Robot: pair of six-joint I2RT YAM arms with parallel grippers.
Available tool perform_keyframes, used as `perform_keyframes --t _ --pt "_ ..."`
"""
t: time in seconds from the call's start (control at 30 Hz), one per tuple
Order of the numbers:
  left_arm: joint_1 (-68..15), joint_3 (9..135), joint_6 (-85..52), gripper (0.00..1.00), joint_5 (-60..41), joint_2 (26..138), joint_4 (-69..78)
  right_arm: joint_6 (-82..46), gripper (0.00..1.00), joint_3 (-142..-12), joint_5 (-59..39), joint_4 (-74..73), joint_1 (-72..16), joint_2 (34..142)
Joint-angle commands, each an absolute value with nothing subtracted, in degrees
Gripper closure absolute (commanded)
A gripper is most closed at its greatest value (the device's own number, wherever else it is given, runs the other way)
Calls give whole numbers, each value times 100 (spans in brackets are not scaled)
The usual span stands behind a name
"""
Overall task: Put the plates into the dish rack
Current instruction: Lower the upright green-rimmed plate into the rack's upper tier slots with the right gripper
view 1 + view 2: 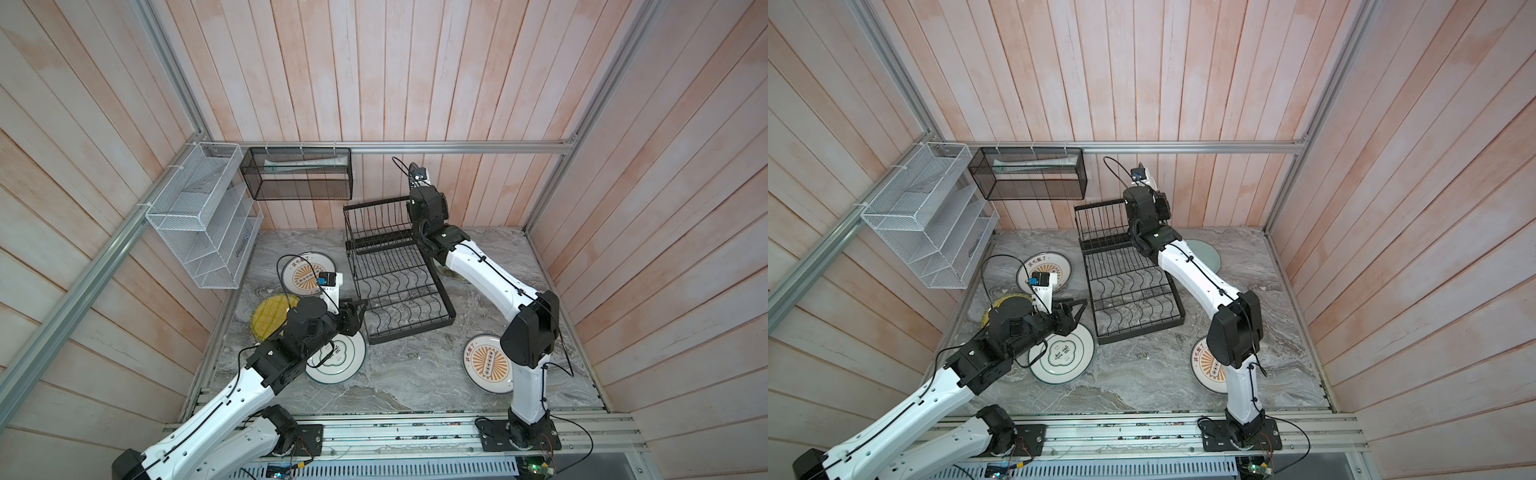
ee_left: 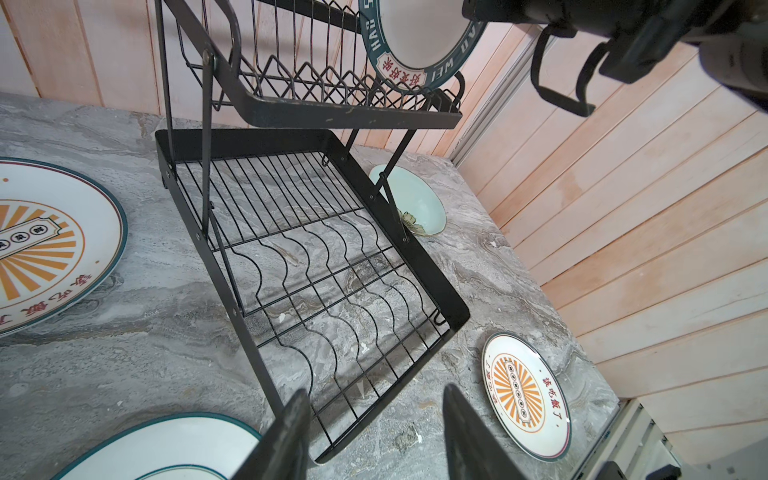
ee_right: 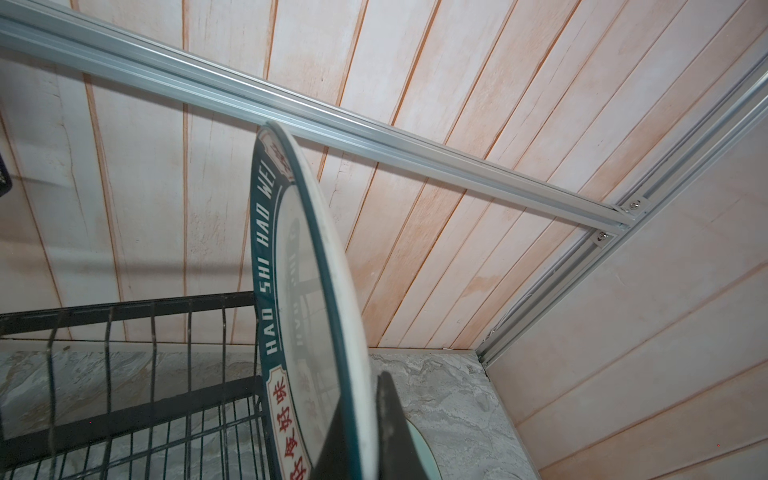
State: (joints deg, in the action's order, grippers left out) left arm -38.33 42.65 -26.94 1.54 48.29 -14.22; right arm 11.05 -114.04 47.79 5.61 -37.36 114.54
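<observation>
Next, my right gripper releases the dark-lettered plate upright in the upper basket's end slot (image 1: 420, 224) closest to the mint plate.
The black dish rack (image 1: 411, 330) (image 2: 440, 282) stands mid-table. My right gripper (image 3: 361, 399) is shut on the dark-lettered plate (image 3: 307, 291) (image 2: 419, 37), held upright on edge over the right end of the upper basket. My left gripper (image 1: 359, 309) (image 2: 376, 390) hangs open and empty at the rack's near-left corner, above the green-ringed plate (image 1: 345, 361). Flat on the table lie a sunburst plate (image 1: 305, 270), the yellow ribbed plate (image 1: 268, 316), another sunburst plate (image 1: 484, 365) and the mint plate (image 1: 1206, 253), partly under the right arm.
A white mesh shelf (image 1: 199, 220) and a black mesh basket (image 1: 299, 174) hang on the back-left walls. Wood-panel walls with aluminium rails (image 3: 374, 137) close in the marble table (image 1: 407, 374) on three sides.
</observation>
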Motion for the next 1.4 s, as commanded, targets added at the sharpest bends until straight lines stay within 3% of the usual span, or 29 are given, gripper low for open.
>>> perform_keyframes --t 0.0,1.13,1.37 --pt "-3858 4378 -2603 48 220 4709 -1521 1351 100 -11463 4764 273 -3730 11272" --pt "-3858 4507 -2543 45 150 4895 -1418 857 100 -11068 4524 778 -3631 11072" --pt "-3856 4598 -2540 44 167 4957 -1511 771 77 -11031 4501 828 -3625 11051"
